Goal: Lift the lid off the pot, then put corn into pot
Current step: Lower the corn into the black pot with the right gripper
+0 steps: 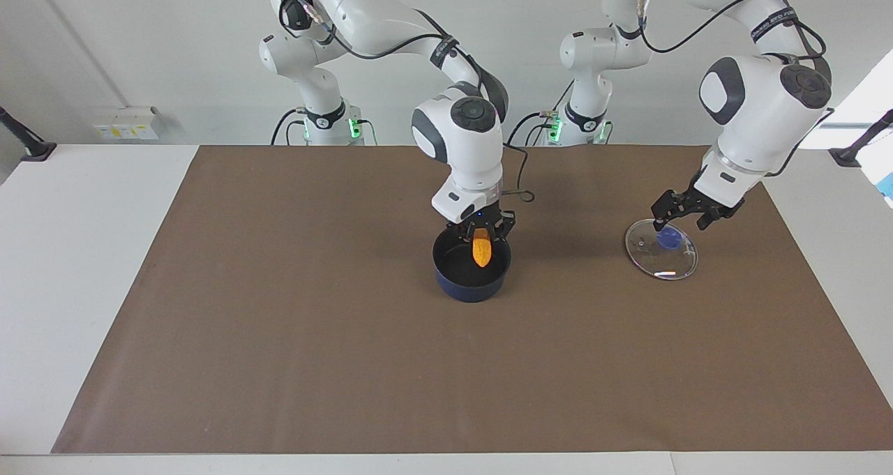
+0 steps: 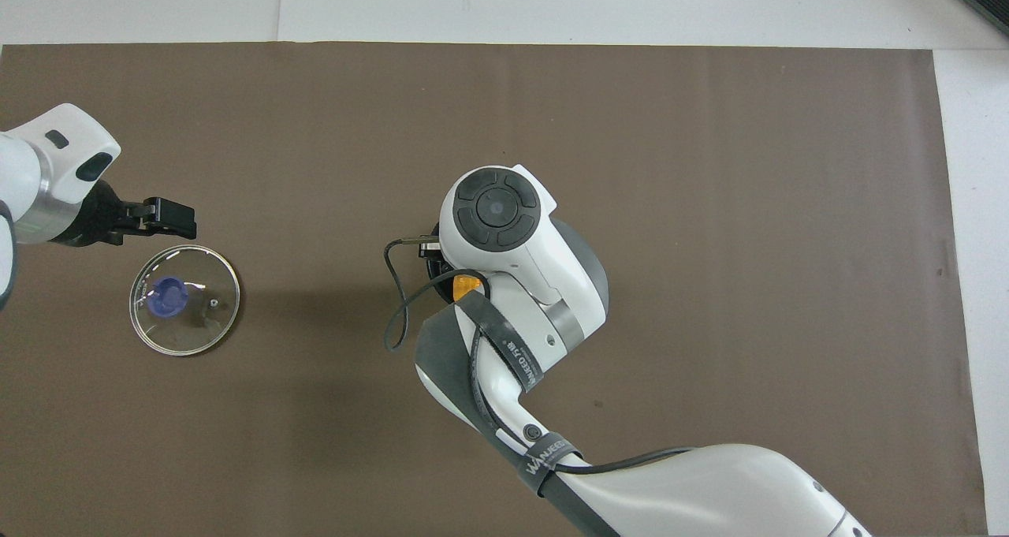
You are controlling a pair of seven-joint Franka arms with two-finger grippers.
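The robot's right gripper will put the corn down on the middle of the dark blue pot's bottom [image 2: 480,268] and let go of it there.
The dark blue pot [image 1: 469,291] stands open in the middle of the brown mat. My right gripper [image 1: 481,240] is shut on the orange-yellow corn [image 1: 481,251] and holds it upright, tip down, inside the pot's mouth, near the rim nearer the robots. In the overhead view the right arm covers nearly all of the pot, and only a bit of the corn [image 2: 467,286] shows. The glass lid [image 1: 656,259] with its blue knob [image 1: 671,238] lies flat on the mat toward the left arm's end, and also shows in the overhead view [image 2: 197,308]. My left gripper [image 1: 686,218] is open, well above the lid's edge farther from the robots.
The brown mat [image 1: 279,321] covers most of the white table. The pot's handle is hidden under the right arm. A loose black cable [image 2: 392,316] hangs from the right wrist beside the pot.
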